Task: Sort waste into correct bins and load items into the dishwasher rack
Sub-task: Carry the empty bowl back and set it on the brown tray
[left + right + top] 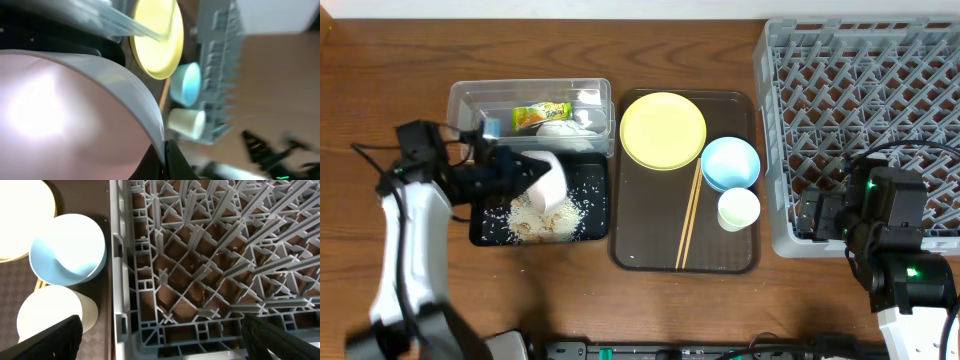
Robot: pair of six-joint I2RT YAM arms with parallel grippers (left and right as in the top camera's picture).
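Next, the left gripper releases the white bowl on the brown tray (656,208) beside the chopsticks, just below the yellow plate.
My left gripper (525,170) is shut on the rim of the white bowl (548,183) and holds it tilted over the black tray (485,232), where rice scraps (545,222) lie. In the left wrist view the bowl (65,110) fills the lower left of the frame, its rim between the jaws (165,160). The clear tub (460,100) holds the wrapper (540,115) and tissue (560,128). The yellow plate (662,130), blue bowl (730,163), white cup (738,209) and chopsticks (690,215) are on the brown tray. My right gripper (810,215) is open and empty over the grey rack's (860,90) front left corner.
The brown serving tray (640,240) lies between the bins and the rack. In the right wrist view the rack's wall (122,280) stands just right of the blue bowl (67,247) and cup (47,312). Cables run along the table's front edge.
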